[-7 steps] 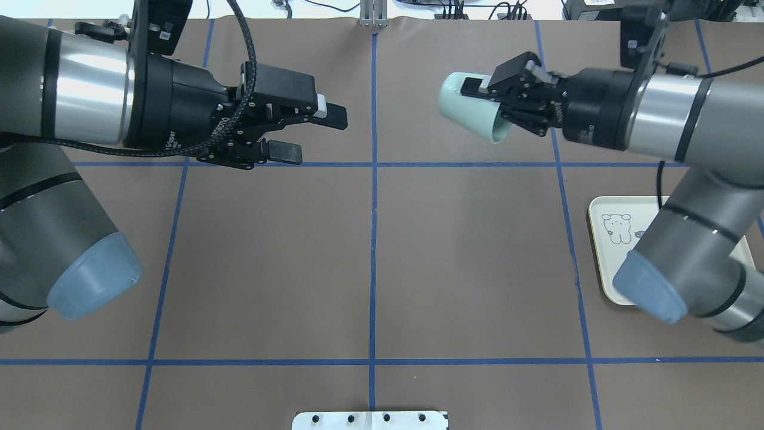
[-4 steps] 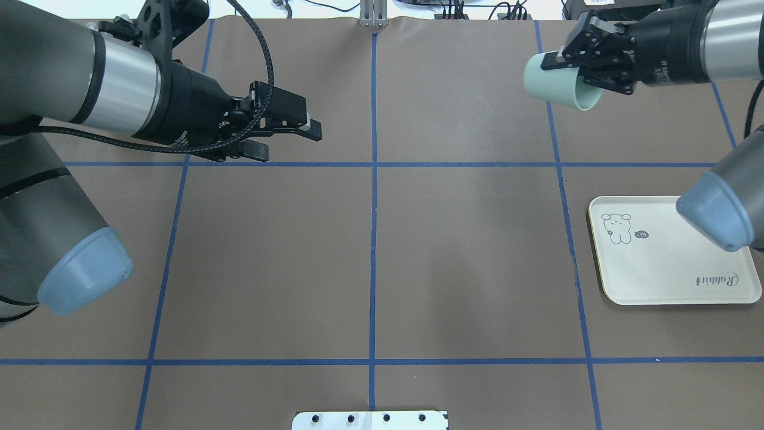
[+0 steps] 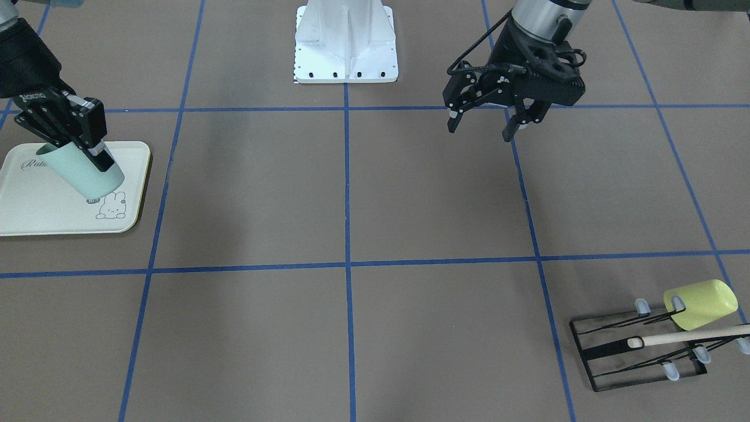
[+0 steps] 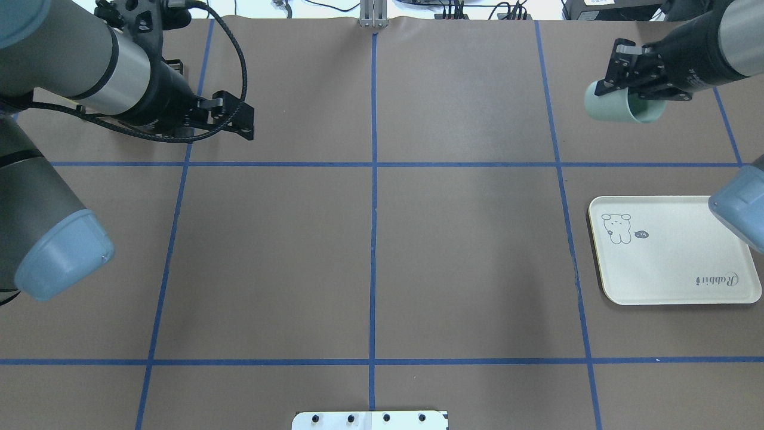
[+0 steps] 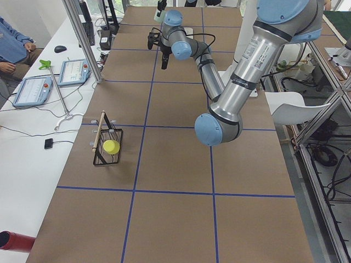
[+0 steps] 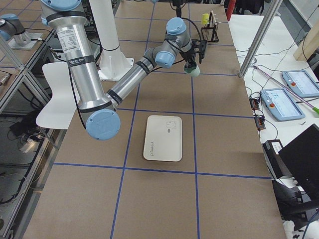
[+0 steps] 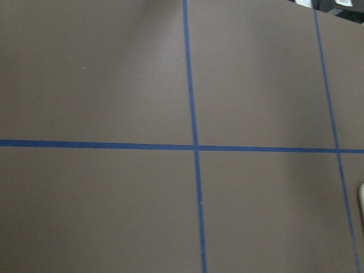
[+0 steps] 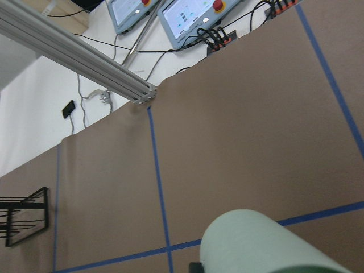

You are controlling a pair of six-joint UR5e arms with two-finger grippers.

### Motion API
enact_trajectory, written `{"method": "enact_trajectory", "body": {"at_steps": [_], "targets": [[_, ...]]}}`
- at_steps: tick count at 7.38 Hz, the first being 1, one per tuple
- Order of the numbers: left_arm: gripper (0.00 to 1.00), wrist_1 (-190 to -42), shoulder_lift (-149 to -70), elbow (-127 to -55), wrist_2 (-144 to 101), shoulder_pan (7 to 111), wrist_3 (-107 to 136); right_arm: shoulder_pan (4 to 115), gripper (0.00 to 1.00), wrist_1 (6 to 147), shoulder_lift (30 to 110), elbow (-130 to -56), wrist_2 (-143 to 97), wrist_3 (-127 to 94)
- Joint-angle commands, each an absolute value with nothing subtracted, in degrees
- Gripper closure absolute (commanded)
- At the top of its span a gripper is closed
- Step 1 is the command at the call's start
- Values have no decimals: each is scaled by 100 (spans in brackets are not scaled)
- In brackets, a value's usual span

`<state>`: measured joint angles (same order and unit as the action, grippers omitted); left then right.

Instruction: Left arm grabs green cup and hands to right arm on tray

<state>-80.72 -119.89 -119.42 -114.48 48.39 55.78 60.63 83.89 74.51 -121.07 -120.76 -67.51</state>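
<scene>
My right gripper is going to let go of the pale mint green cup, held tilted in the air, on the cream tray (image 3: 58, 194), next to the rabbit drawing.
My right gripper (image 4: 624, 89) is shut on the rim of the pale mint green cup (image 4: 621, 108) and holds it tilted in the air, beyond the far edge of the cream tray (image 4: 674, 269). In the front view the right gripper (image 3: 88, 153) and the cup (image 3: 82, 173) show in front of the tray (image 3: 35, 205). The cup also fills the bottom of the right wrist view (image 8: 267, 244). My left gripper (image 4: 242, 124) is open and empty above the table's far left part; its spread fingers (image 3: 451, 124) show in the front view.
A yellow-green cup (image 3: 700, 303) lies on a black wire rack (image 3: 638, 349) with a wooden stick at the table's far left corner. The white robot base (image 3: 345, 41) is at the near edge. The right arm's elbow (image 4: 740, 209) overhangs the tray's right side.
My right gripper has carried the green cup rightward, away from the table's middle. My left gripper has drawn back to the left, still open. The right elbow has moved off most of the tray.
</scene>
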Motion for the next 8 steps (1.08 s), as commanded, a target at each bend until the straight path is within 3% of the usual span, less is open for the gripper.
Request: {"method": "enact_trajectory", "body": {"at_steps": [1, 5, 7, 8], "targets": [[0, -6771, -11649, -12110, -10829, 4921, 3980, 6125, 100, 9122, 7881, -12269, -11804, -5333], [0, -6820, -10103, -12331, -12029, 7025, 887, 6486, 100, 9044, 8849, -12428, -11927, -3747], [0, -6855, -9337, -11790, -12121, 7898, -103, 6574, 100, 8879, 9183, -12454, -12058, -3533], [0, -6908, -9177, -10986, -12120, 8328, -158, 6574, 100, 8590, 9341, -12428, -12085, -3533]]}}
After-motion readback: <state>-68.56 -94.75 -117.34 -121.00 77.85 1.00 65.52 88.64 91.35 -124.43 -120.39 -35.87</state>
